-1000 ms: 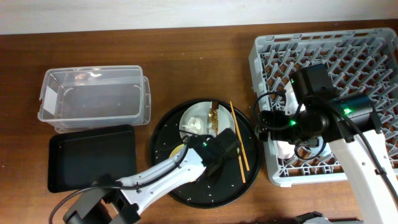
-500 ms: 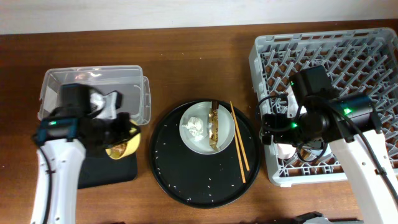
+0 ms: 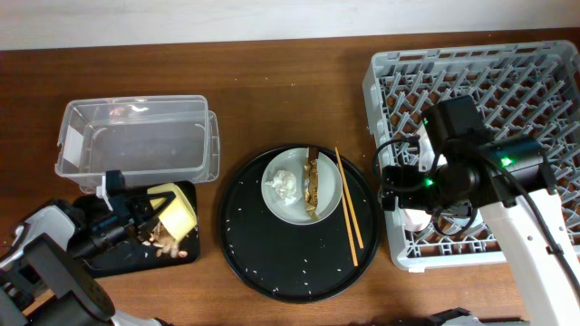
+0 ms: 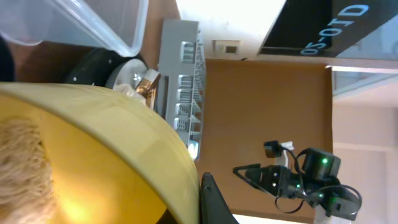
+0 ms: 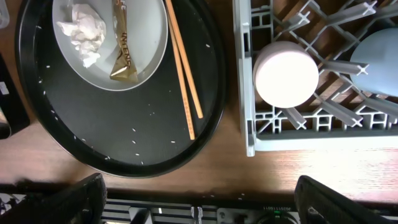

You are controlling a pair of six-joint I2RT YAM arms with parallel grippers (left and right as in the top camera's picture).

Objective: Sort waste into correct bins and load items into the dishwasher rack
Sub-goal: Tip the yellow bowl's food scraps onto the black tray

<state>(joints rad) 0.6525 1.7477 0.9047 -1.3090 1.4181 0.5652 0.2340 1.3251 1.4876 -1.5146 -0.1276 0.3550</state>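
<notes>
The small yellow bowl will go from my left gripper down onto the large round black tray [image 3: 263, 250] in front of the plate.
My left gripper [image 3: 152, 211] is shut on the small yellow bowl [image 3: 175, 208] and holds it tipped on its side over the shallow black tray [image 3: 109, 263]. Brownish food scraps [image 3: 165, 243] lie on that tray below the bowl. In the left wrist view the bowl [image 4: 93, 137] fills the frame beside my finger [image 4: 208, 199]. The plate [image 3: 302, 186] holds the crumpled tissue [image 3: 284, 184] and the wrapper stick [image 3: 311, 181]. The chopsticks [image 3: 347, 206] lie beside it. My right gripper [image 5: 199, 196] is open and empty at the rack's [image 3: 480, 100] front left corner. The pink cup [image 5: 286, 73] and the blue cup [image 5: 378, 53] stand upside down in the rack.
The clear tub [image 3: 136, 145] stands behind the black tray. The plate and chopsticks rest on a large round black tray [image 3: 272, 263] strewn with rice grains. My right arm hangs over the rack's left side.
My left arm carried the yellow bowl from the round tray to the black tray and tipped it; food scraps now lie on the black tray. The right arm has not moved.
</notes>
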